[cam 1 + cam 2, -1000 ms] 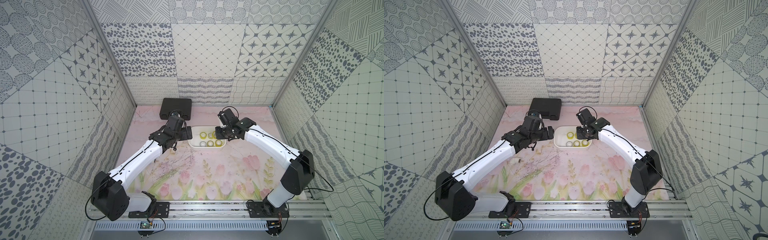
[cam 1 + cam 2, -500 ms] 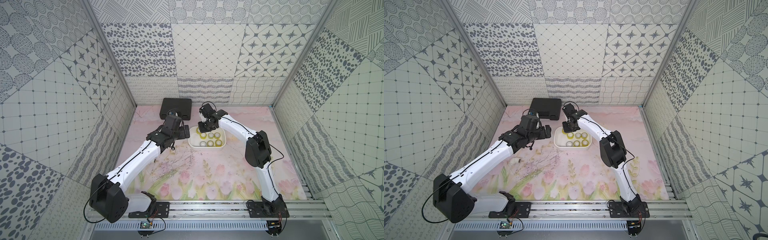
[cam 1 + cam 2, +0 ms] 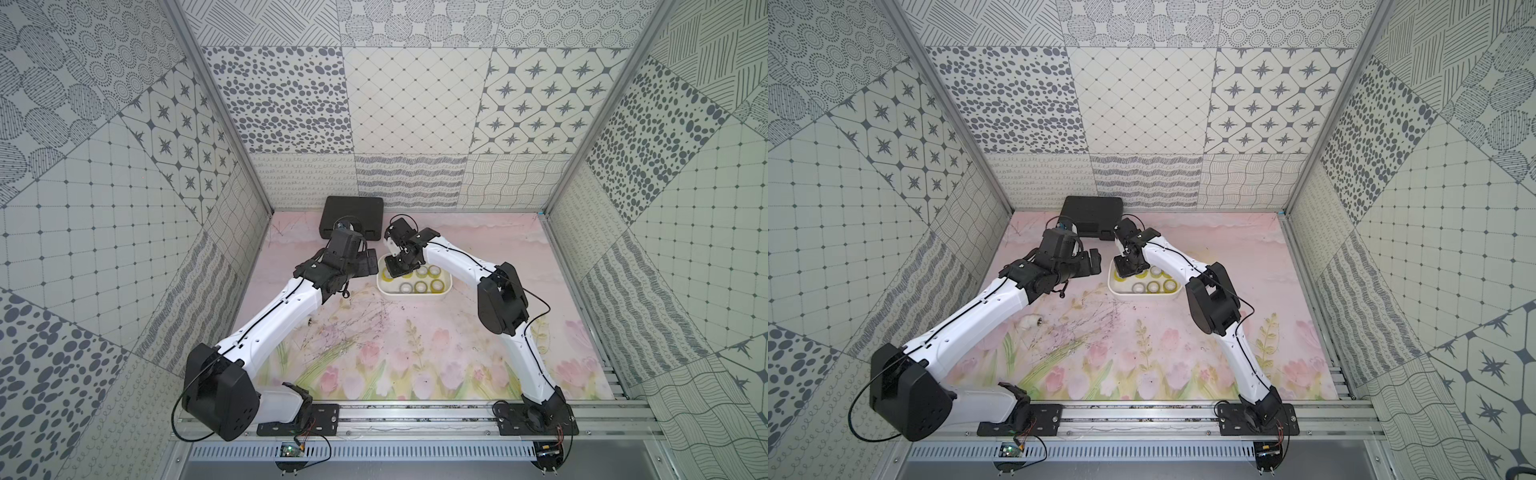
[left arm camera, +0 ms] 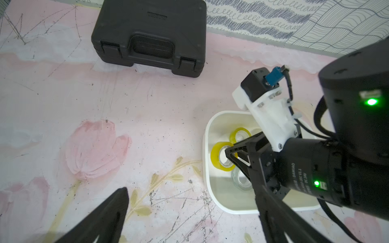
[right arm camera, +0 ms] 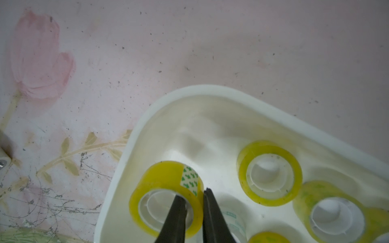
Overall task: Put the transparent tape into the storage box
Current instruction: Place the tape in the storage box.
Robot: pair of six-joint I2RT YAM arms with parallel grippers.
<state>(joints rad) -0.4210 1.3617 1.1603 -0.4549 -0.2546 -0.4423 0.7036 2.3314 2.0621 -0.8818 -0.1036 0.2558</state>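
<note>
The yellow roll, now tilted above the box floor, will be let go by my right gripper on the bare storage box's bottom (image 3: 392, 281) (image 5: 182, 175), next to the clear whitish roll.
The storage box (image 3: 411, 294) (image 3: 1142, 293), a low white tub, sits on the floral mat with several rolls of transparent tape (image 3: 420, 286) lying flat in it. My right gripper (image 5: 193, 193) (image 3: 395, 270) hangs over the box's left end, shut on the wall of a yellow roll (image 5: 160, 178) (image 4: 216, 155), one finger inside the ring and one outside. That roll is tilted above the box floor, and another yellow roll (image 5: 269, 147) lies beside it. My left gripper (image 4: 191, 191) (image 3: 368, 266) is open and empty, just left of the box rim (image 4: 205, 168).
A black hard-shell case (image 3: 353, 212) (image 4: 149, 33) lies shut against the back wall, behind both grippers. A small white object (image 3: 1030, 321) rests on the mat beside the left forearm. Patterned walls close in three sides.
My right gripper has swung leftward across the box, from its far right side to its left end, then dipped lower, with the elbow opening out and lowering. The left arm has barely shifted.
</note>
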